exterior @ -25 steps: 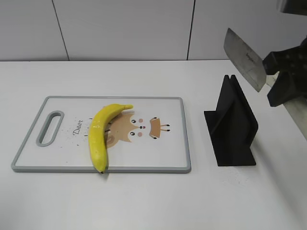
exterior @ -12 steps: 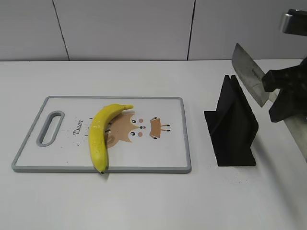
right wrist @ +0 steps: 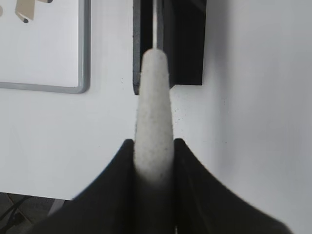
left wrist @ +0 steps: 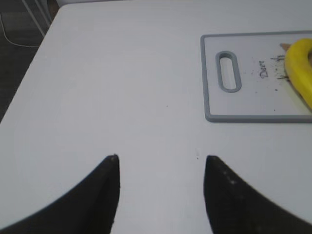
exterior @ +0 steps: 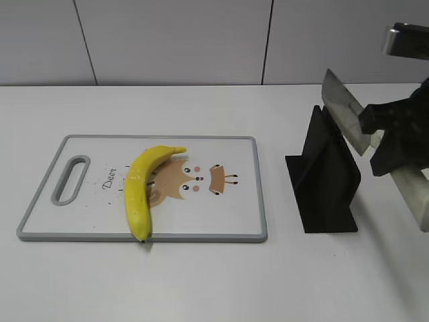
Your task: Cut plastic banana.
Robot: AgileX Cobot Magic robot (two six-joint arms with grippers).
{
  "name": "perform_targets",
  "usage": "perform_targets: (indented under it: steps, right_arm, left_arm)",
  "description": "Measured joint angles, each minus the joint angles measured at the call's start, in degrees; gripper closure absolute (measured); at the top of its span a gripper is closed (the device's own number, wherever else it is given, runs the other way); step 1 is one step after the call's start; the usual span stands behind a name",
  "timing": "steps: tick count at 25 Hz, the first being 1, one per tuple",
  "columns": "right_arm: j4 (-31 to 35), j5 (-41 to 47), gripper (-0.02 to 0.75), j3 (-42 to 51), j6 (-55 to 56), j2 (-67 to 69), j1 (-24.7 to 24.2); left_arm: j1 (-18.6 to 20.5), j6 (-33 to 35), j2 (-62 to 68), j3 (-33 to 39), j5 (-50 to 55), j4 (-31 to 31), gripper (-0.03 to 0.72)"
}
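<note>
Next, my right gripper lets go of the cleaver in the slot of the black knife stand (exterior: 345, 156) (right wrist: 165, 44), with its pale handle sticking out.
The plastic banana (exterior: 139, 186) lies whole on the white cutting board (exterior: 228, 215), left of the board's middle, its dark tip at the front edge. Its end also shows in the left wrist view (left wrist: 301, 68). My right gripper (right wrist: 154, 146) is shut on the pale handle of a cleaver (right wrist: 154, 112). In the exterior view the cleaver's blade (exterior: 343, 109) is tilted just above the slot of the black knife stand (exterior: 325, 174). My left gripper (left wrist: 161, 161) is open and empty over bare table, left of the board.
The knife stand stands to the right of the board on the white table (exterior: 201, 282). The board has a handle slot (exterior: 70, 178) at its left end. A tiled wall runs behind the table.
My right gripper has lowered the cleaver, bringing the blade down close over the stand's slot. The banana and the left gripper have not moved.
</note>
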Motion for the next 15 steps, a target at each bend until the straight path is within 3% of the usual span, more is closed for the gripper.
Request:
perform_targets:
  steps: [15]
  right_arm:
    - [0.9, -0.8, 0.557, 0.0, -0.1, 5.5, 0.0]
  left_arm:
    - [0.0, 0.0, -0.3, 4.2, -8.9, -1.7, 0.161]
